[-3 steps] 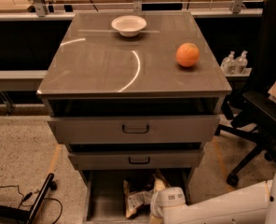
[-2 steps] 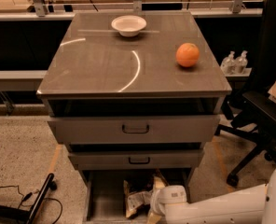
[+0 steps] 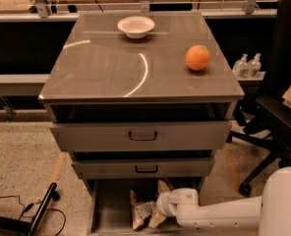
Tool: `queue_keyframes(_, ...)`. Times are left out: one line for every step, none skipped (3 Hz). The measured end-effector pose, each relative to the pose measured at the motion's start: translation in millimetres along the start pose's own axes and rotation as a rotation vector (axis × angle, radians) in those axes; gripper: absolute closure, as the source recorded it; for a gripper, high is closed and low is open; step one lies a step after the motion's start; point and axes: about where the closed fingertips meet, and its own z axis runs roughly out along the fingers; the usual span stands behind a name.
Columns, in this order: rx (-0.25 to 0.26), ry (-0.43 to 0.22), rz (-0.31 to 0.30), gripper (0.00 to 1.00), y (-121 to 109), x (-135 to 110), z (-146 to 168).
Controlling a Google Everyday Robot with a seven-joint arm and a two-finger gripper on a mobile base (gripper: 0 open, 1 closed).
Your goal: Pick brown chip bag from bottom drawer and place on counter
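Next, I grip the middle of the brown chip bag (image 3: 143, 208) in the open bottom drawer.
The brown chip bag (image 3: 143, 208) lies in the open bottom drawer (image 3: 108, 205), crinkled, with cream ends and a white label. My white arm reaches in from the lower right. Its gripper (image 3: 160, 206) sits low in the drawer, right at the bag's right side; the arm's wrist hides the fingers. The counter (image 3: 111, 68) is the glossy grey-brown top of the cabinet, with a curved light reflection.
A white bowl (image 3: 135, 26) stands at the counter's back and an orange (image 3: 197, 57) at its right. The two upper drawers (image 3: 142, 135) stand slightly pulled out. A black office chair (image 3: 278, 112) is to the right. Cables and a black bar (image 3: 37, 215) lie on the floor at left.
The arm and gripper have stayed at the bag in the bottom drawer, shifting only slightly. The bag has not visibly moved.
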Motion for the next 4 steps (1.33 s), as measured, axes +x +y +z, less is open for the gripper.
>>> queue_keyframes(-0.011, -0.056, 0.021, 0.00, -6.7, 0.2, 26.1)
queue_keyframes(-0.027, -0.092, 0.046, 0.00, -4.5, 1.3, 53.0)
queue_keyframes(-0.027, -0.120, 0.061, 0.00, 1.5, 4.5, 75.8)
queue_keyframes(-0.021, -0.128, 0.008, 0.02, 2.7, 5.7, 103.7)
